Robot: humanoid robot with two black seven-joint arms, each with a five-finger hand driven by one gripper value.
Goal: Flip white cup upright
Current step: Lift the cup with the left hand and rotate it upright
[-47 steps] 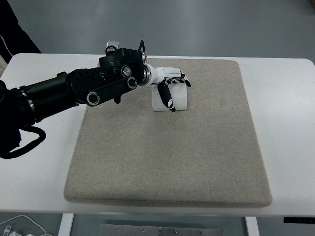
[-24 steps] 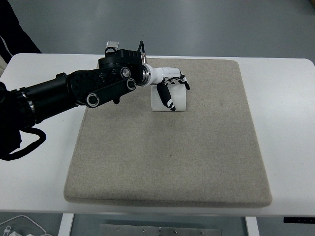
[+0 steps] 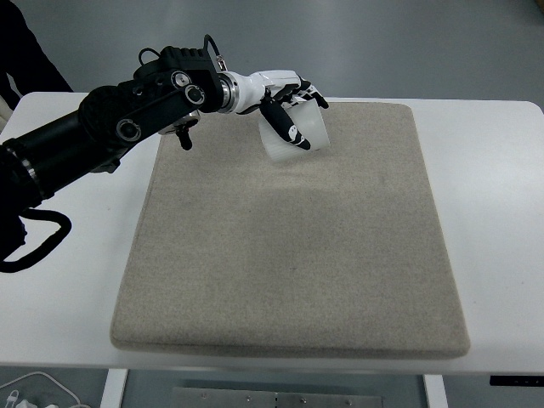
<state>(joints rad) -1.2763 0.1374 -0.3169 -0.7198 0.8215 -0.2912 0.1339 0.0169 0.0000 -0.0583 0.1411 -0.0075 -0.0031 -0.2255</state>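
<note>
The robot's left gripper needs to stand the white cup on the far part of the grey mat (image 3: 253, 172), towards the black arm.
The white cup (image 3: 304, 134) is held in the air above the far part of the grey mat (image 3: 289, 255), tilted. My left hand (image 3: 287, 106) is shut on it, white fingers with black joints wrapped over its upper side and thumb down its front. The black left arm (image 3: 110, 127) reaches in from the left edge. The cup's mouth is hidden, so I cannot tell which way it faces.
The mat lies on a white table (image 3: 493, 212). A small grey bracket (image 3: 189, 81) sits at the table's far edge behind the arm. Cables (image 3: 34, 393) hang below the near left corner. A dark shape (image 3: 25, 51) fills the top left corner.
The left hand has lifted the cup off the mat and carried it almost straight up; the wrist has turned and the forearm swung back and left.
</note>
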